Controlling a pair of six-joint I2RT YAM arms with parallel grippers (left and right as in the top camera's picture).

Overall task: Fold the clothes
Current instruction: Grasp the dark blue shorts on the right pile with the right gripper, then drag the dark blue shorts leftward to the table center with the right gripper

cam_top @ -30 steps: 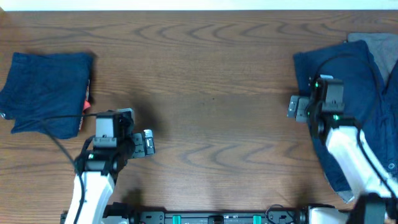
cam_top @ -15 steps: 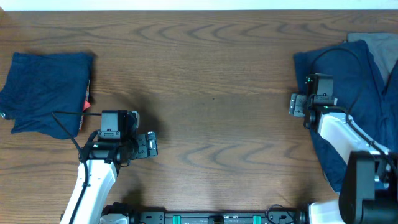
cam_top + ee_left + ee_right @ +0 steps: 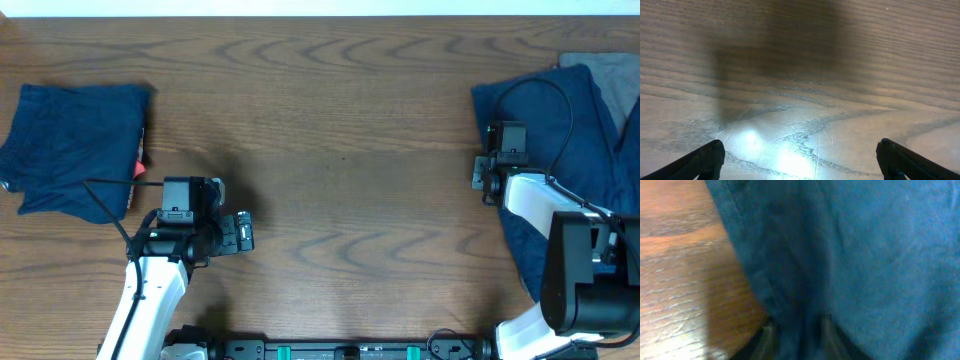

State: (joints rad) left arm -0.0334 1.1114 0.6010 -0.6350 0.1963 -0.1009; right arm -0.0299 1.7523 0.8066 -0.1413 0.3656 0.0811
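I will next grab the unfolded navy garment with my left gripper by its edge (image 3: 483, 140) beside my right gripper, facing the folded garment.
A folded dark navy garment (image 3: 75, 150) with a red tag (image 3: 140, 165) lies at the far left. On the right an unfolded navy garment (image 3: 565, 120) is spread out, and a grey one (image 3: 612, 75) shows beneath it at the back. My right gripper (image 3: 484, 172) is at this garment's left edge. In the right wrist view the gripper (image 3: 797, 332) is shut on a ridge of the navy cloth (image 3: 865, 255). My left gripper (image 3: 245, 232) hovers over bare wood, open and empty, its fingertips (image 3: 695, 162) wide apart.
The wooden table (image 3: 340, 150) runs between the two garments. Its far edge runs along the top of the overhead view. The right arm's cable (image 3: 540, 85) loops over the navy cloth. The arm bases stand at the front edge.
My right gripper has shifted a little to the right at the navy garment's edge and closed on a fold of it. The left arm shifted slightly right, then stayed still.
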